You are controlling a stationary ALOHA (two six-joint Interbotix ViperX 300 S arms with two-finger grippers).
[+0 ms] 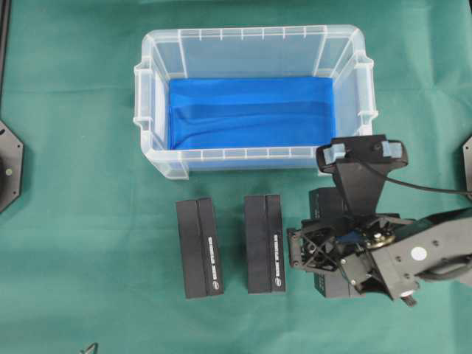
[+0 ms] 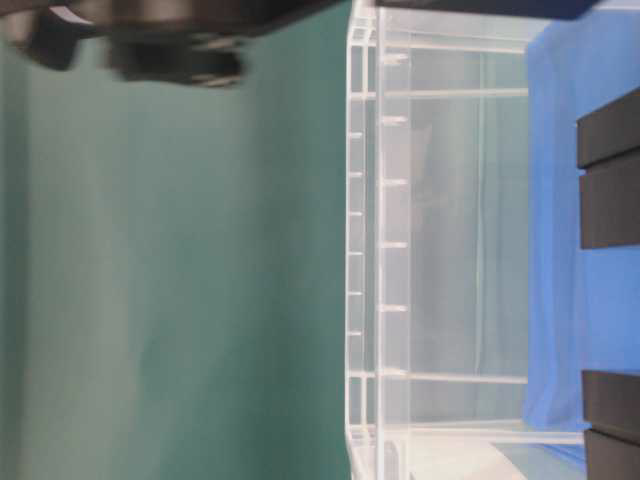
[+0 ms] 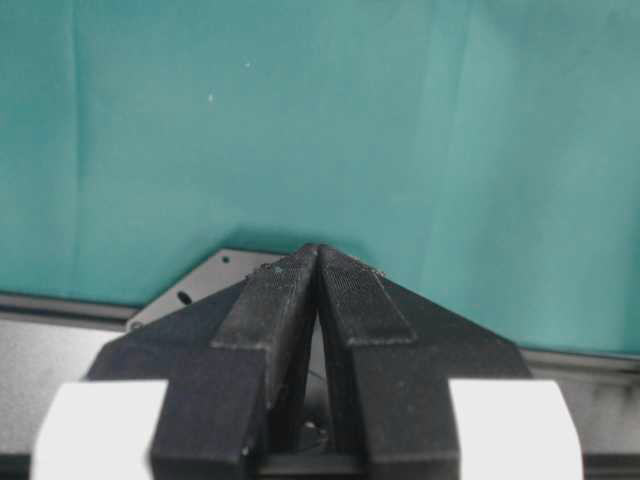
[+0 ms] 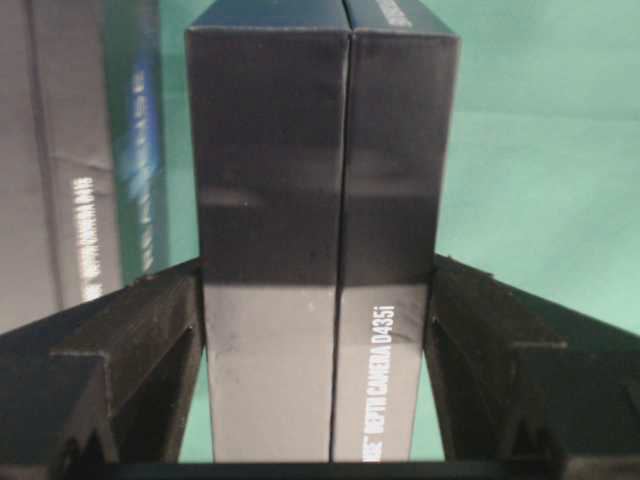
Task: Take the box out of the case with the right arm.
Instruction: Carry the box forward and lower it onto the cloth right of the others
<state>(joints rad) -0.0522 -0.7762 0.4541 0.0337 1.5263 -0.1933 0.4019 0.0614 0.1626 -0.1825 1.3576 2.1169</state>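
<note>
The robot's right gripper will release the black box, now outside the clear case, on the green cloth [image 1: 330,241] beside the nearest other black box.
The case [image 1: 251,33] is a clear plastic tub with a bright blue floor [image 1: 251,110]; nothing lies in it. A black box [image 1: 330,206] printed "DEPTH CAMERA D435i" is held outside it above the green cloth, in front of the case's right corner. My right gripper [image 1: 324,247] straddles this box. In the right wrist view both fingertips press the sides of the box [image 4: 320,150], so the right gripper [image 4: 318,265] is shut on it. The box hangs above the cloth, not resting on it. My left gripper [image 3: 318,250] is shut and empty over bare green cloth.
Two more black boxes [image 1: 199,247] [image 1: 265,243] lie side by side left of the held one, the nearer also at the left of the right wrist view [image 4: 70,150]. The table-level view shows the case wall [image 2: 440,250] and black boxes [image 2: 610,180].
</note>
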